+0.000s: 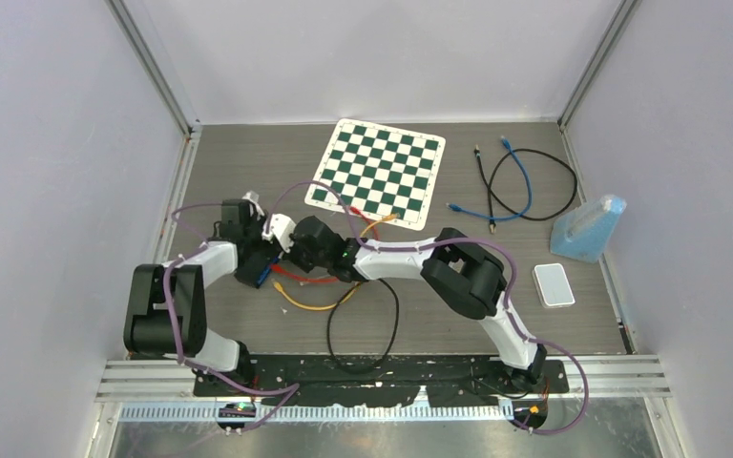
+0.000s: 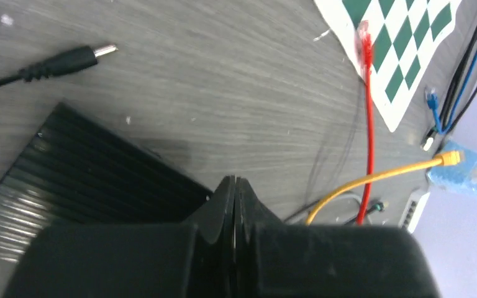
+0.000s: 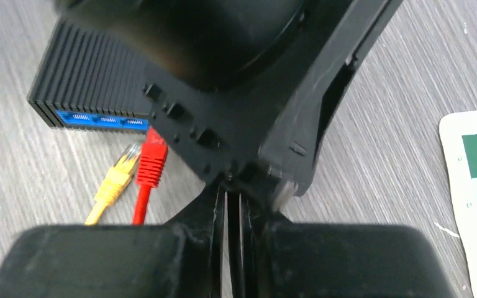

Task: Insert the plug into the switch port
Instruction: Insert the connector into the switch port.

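Observation:
Next, I release the black cable with my right gripper in a switch port (image 1: 314, 224) by the chessboard's corner nearest the switch.
The black ribbed switch (image 3: 81, 71) lies on the table with its blue ports (image 3: 99, 118) facing the right wrist camera. A red plug (image 3: 152, 155) has its tip near the middle of the port row. A yellow plug (image 3: 121, 171) lies loose beside it. My left gripper (image 2: 236, 181) is shut and empty, over the corner of the switch (image 2: 68, 167). My right gripper (image 3: 227, 189) is shut on a thin black cable, its tips against the left arm's wrist (image 3: 242, 93). A black barrel plug (image 2: 96, 53) lies beyond the switch.
A green-and-white chessboard (image 1: 379, 174) lies at the back. Blue and black cables (image 1: 520, 181) coil at the back right, beside a blue block (image 1: 589, 229) and a white-edged slab (image 1: 554, 284). Red (image 1: 305, 279) and yellow (image 1: 315, 305) cables and a black loop (image 1: 363, 353) lie near the arms.

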### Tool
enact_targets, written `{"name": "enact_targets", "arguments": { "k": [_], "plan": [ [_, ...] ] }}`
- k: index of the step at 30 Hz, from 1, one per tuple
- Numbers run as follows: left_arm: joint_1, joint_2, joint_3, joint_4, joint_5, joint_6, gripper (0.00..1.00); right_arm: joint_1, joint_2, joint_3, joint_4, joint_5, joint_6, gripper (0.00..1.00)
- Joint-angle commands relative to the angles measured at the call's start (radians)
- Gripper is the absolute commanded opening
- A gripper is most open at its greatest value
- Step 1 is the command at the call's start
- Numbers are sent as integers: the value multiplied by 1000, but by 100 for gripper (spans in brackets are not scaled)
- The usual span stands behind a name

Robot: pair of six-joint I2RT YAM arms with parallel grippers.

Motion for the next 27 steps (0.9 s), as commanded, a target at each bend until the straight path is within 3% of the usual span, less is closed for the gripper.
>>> {"name": "enact_targets", "arguments": {
  "k": [1, 7, 15, 22, 27],
  "plan": [
    [-39, -4, -46, -362, 169, 39, 0, -31, -119, -60, 539, -71, -142, 5],
    [9, -94, 87, -523, 76, 118, 0, -48, -186, -259, 537, -107, -244, 5],
    [77, -159, 219, -622, 19, 169, 23, -74, -220, -382, 583, -196, -236, 5],
    [127, -195, 246, -650, -39, 226, 37, -82, -243, -372, 465, -293, -257, 5],
    [165, -182, 284, -683, 10, 314, 48, -77, -292, -441, 513, -284, -267, 5]
  ]
}}
